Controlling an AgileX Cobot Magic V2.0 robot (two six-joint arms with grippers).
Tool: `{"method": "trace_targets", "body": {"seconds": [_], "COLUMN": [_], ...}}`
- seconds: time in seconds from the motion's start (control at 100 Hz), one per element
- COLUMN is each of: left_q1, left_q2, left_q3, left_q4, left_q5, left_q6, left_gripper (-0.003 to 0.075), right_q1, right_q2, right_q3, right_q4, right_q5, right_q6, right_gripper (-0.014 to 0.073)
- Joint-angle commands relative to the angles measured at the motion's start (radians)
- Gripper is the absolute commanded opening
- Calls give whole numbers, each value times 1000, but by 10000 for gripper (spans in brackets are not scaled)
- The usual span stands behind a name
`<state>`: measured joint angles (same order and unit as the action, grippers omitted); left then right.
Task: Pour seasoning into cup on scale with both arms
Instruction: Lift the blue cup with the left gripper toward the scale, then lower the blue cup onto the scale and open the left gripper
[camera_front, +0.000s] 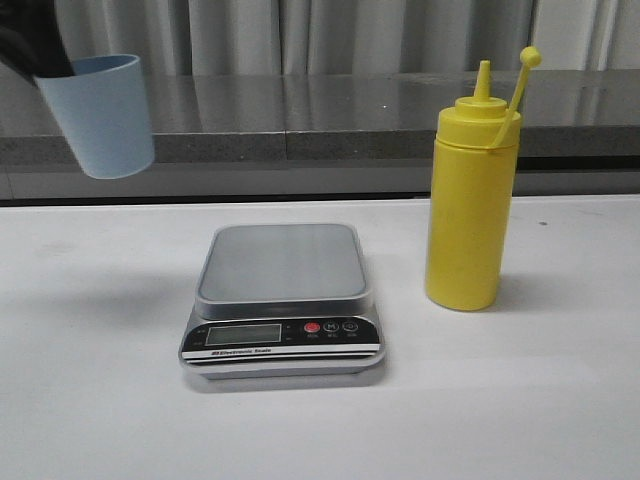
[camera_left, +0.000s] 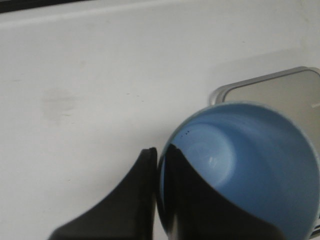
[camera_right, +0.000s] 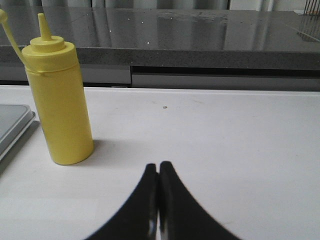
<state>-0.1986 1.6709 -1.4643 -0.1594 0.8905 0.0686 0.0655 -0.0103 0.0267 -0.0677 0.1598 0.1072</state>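
Note:
Next, I set the light blue cup, now held tilted in the air, upright on the back half of the scale's silver plate (camera_front: 270, 253) using my left gripper.
My left gripper (camera_front: 45, 68) is shut on the wall of the light blue cup (camera_front: 103, 115) and holds it tilted in the air at the far left, left of the scale (camera_front: 283, 265). In the left wrist view one finger is outside the cup's rim and one inside the empty cup (camera_left: 255, 165); a corner of the scale (camera_left: 280, 95) lies below. The yellow seasoning bottle (camera_front: 470, 215) stands upright right of the scale, its cap off and sticking up on its strap beside the tip. My right gripper (camera_right: 159, 167) is shut and empty, low over the table, apart from the bottle (camera_right: 60, 100).
A grey counter ledge (camera_front: 330, 125) runs along the back of the white table (camera_front: 520, 400). The scale's front panel (camera_front: 282, 335) with display and red button faces the front edge.

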Motion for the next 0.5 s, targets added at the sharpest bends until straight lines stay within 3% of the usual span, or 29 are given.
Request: {"method": "trace_targets", "body": {"seconds": [0.0, 0.24, 0.49], "left_q1": [-54, -178, -235], "left_q2": [-3, 110, 202], "left_q3": [-57, -140, -215], "left_q4": [-19, -17, -7], "left_q5": [-34, -36, -40], "left_q6": [-4, -4, -4], "left_gripper": [-20, -20, -20], "right_q1": [-6, -6, -6], "right_q2": [-21, -21, -21], "right_q3": [-20, -20, -20], "right_q4": [-3, -3, -3], "right_q5": [-83, -83, -83], "right_q6": [-8, -8, -8], "right_gripper": [-67, -67, -67]}}
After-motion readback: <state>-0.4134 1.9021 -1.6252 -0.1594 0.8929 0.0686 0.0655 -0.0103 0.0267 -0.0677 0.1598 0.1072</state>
